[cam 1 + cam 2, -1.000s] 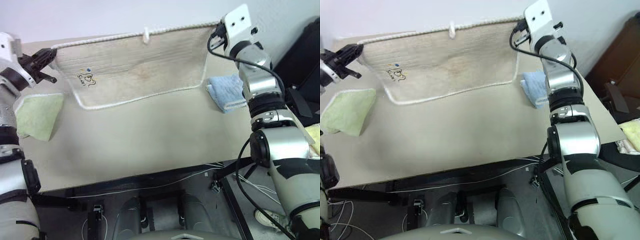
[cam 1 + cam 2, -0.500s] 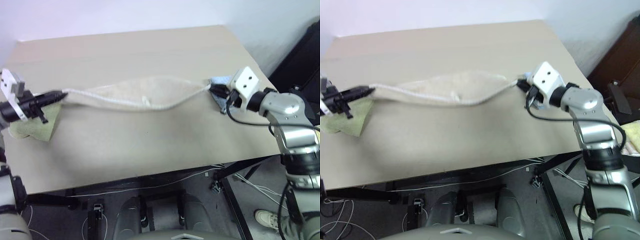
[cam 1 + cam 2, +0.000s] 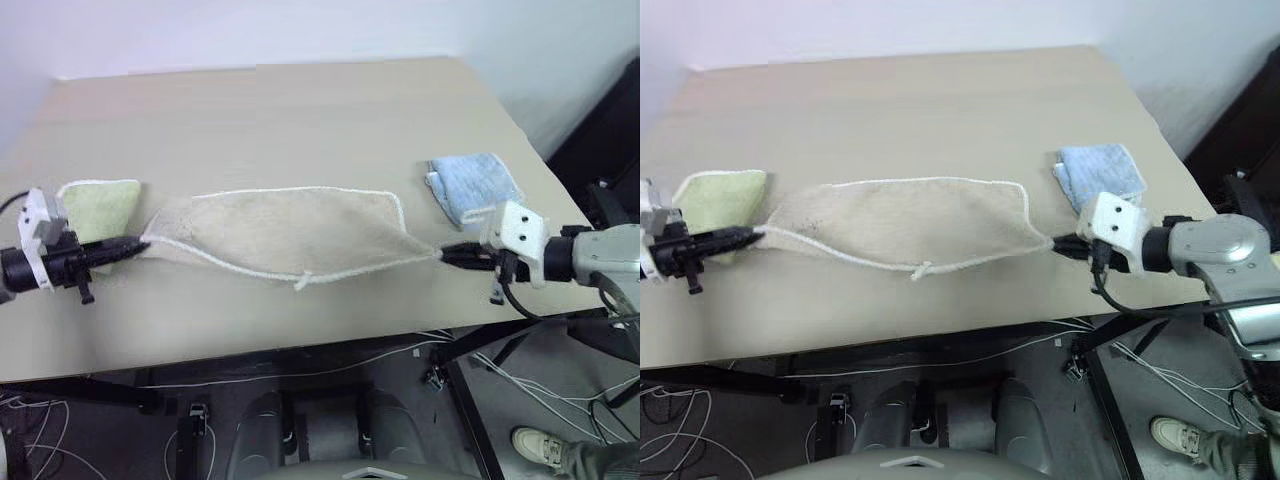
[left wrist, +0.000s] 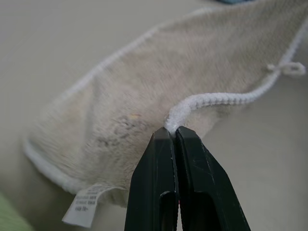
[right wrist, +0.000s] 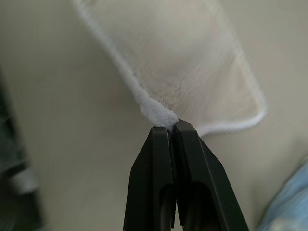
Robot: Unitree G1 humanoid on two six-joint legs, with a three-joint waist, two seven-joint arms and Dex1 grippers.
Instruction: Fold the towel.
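The robot's left gripper will release the corner of the beige towel, now held low over the table, on the towel's end (image 3: 150, 233) just beside the green cloth.
The beige towel (image 3: 290, 228) with white corded edging lies stretched across the table's middle, its small white loop (image 3: 301, 281) at the near edge. My left gripper (image 3: 132, 244) is shut on the towel's left corner, low over the table beside the green cloth. At the other end my right gripper (image 3: 447, 255) is shut on the right corner, near the table's front right edge. Both wrist views show the black fingers (image 4: 185, 159) pinching the white cord (image 5: 156, 111).
A light green cloth (image 3: 98, 205) lies at the left, just behind my left gripper. A folded light blue cloth (image 3: 474, 185) sits at the right, behind my right gripper. The table's front edge (image 3: 300, 345) runs close below the towel; cables hang underneath.
Both grippers have come down and toward me, carrying the towel's corners. The towel, held up and hanging a second ago, now lies laid down on the table.
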